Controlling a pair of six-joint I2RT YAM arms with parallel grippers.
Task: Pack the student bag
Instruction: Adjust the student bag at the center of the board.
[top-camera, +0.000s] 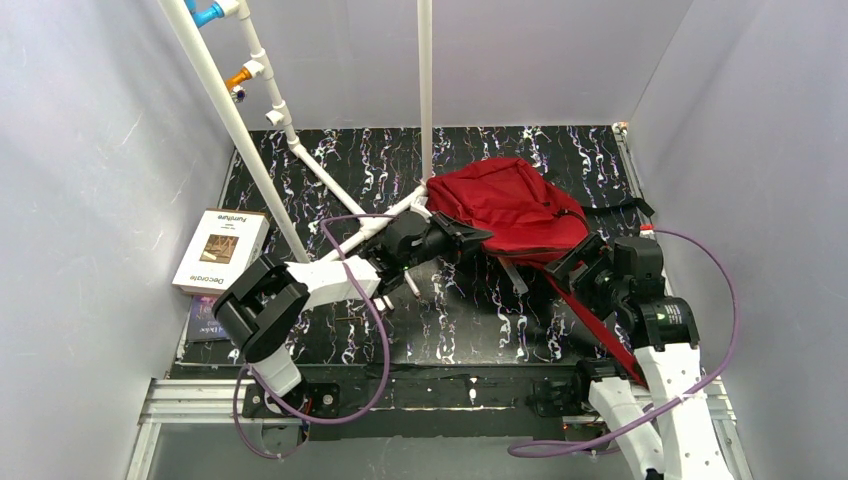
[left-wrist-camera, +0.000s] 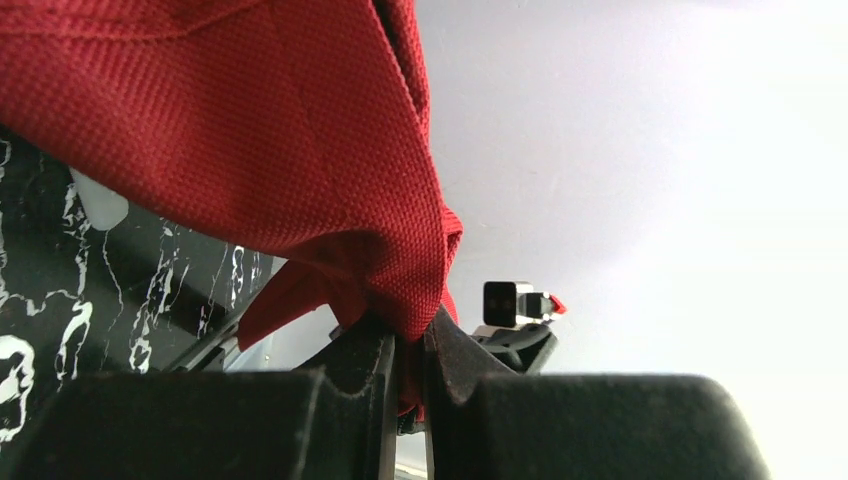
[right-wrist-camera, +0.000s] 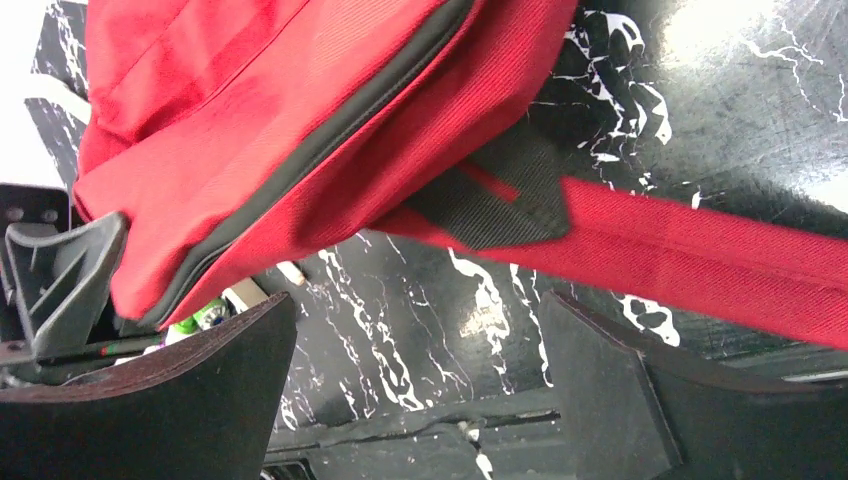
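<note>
My left gripper is holding one end of the bag's near edge while the red strap trails out, so my right gripper needs to grab the strap and tuck it under the bag.
The student bag (top-camera: 510, 205), a dark-red fabric backpack, lies on the black marbled table at centre right. My left gripper (top-camera: 470, 238) is shut on the bag's near-left edge. In the left wrist view a fold of its red fabric (left-wrist-camera: 300, 150) is pinched between the fingers (left-wrist-camera: 350, 370), and the cloth lifts up from them. My right gripper (top-camera: 580, 262) stands open at the bag's near-right corner. The right wrist view shows its fingers (right-wrist-camera: 180, 390) wide apart with only table between them, below the bag (right-wrist-camera: 300, 120) and its red strap (right-wrist-camera: 700, 250).
A white book (top-camera: 220, 250) lies at the left on a darker book (top-camera: 205, 318). A white pipe frame (top-camera: 300, 150) slants across the back left. Something small and green-capped (right-wrist-camera: 205, 315) shows under the bag's edge. Grey walls enclose the table.
</note>
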